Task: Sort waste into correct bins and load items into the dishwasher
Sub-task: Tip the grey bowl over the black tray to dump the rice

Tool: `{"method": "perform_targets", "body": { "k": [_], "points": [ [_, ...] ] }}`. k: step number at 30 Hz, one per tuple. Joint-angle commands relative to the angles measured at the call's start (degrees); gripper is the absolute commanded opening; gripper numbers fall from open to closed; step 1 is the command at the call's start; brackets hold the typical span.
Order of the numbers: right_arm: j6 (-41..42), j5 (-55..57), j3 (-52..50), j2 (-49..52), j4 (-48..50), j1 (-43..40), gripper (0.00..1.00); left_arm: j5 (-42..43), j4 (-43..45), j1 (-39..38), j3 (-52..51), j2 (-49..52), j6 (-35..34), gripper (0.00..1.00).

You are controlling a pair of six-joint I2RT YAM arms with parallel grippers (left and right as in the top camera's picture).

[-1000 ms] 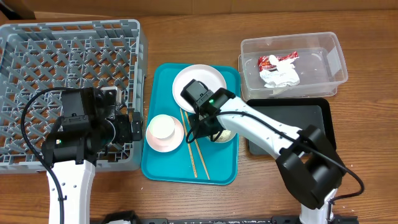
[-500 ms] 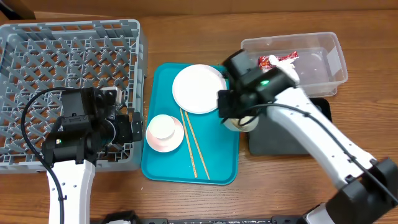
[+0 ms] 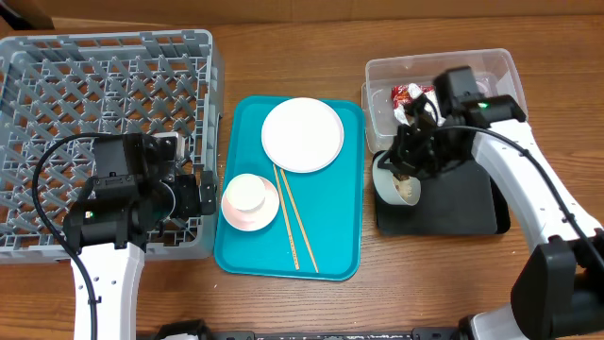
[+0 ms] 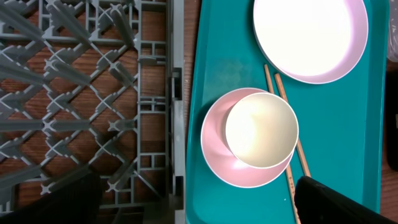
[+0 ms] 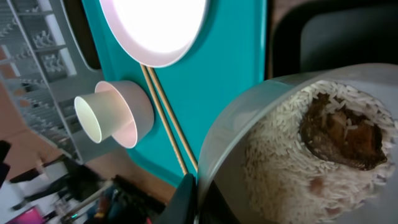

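My right gripper is to set the pale bowl down on the teal tray (image 3: 324,198) (image 5: 212,94) between the chopsticks and the black tray.
My right gripper (image 3: 408,168) is shut on the rim of the pale bowl (image 3: 394,181) and holds it tilted over the black tray (image 3: 453,210). In the right wrist view the bowl (image 5: 249,124) holds white rice (image 5: 280,174) and a brown scrap (image 5: 342,134), with my finger (image 5: 194,199) on its rim. The clear tub (image 3: 491,80) holds the red wrapper (image 3: 415,92) and napkin (image 3: 420,115). The white plate (image 3: 302,135), the cup (image 3: 245,192) on the pink saucer (image 3: 260,215) and the chopsticks (image 3: 297,222) lie on the teal tray (image 3: 335,227). My left gripper (image 3: 203,194) is open and empty at the grey rack's (image 3: 104,113) right edge.
The left wrist view shows the cup (image 4: 261,129) on the saucer (image 4: 217,149), the plate (image 4: 310,37), the chopsticks (image 4: 301,163) and the rack's wall (image 4: 177,124) between my open fingers (image 4: 199,205). Wooden table surrounds everything.
My right arm has lifted the bowl off the teal tray and carried it rightward over the black tray, tilting it. The left arm has not moved.
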Motion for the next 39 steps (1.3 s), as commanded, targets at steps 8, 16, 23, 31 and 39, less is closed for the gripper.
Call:
{"method": "perform_targets", "body": {
  "k": [8, 16, 23, 31, 39],
  "points": [
    [-6.8, -31.4, -13.8, -0.5, 15.1, -12.8, 0.04, 0.7, 0.0, 0.2, 1.2, 0.2, 1.2, 1.0],
    [-4.6, -40.8, -20.4, 1.2, 19.5, -21.6, 0.04, 0.7, 0.0, 0.2, 1.2, 0.2, 1.2, 1.0],
    [-3.0, -50.4, -21.2, 1.4, 19.1, -27.5, 0.04, 0.7, 0.0, 0.2, 1.2, 0.2, 1.2, 1.0],
    [6.4, -52.5, -21.2, 1.4, 19.1, -30.8, 0.04, 0.7, 0.0, 0.2, 1.2, 0.2, 1.2, 1.0],
    [9.9, -52.5, -21.2, 1.4, 19.8, -31.3, 0.04, 0.7, 0.0, 0.2, 1.2, 0.2, 1.2, 1.0]
  ]
}}
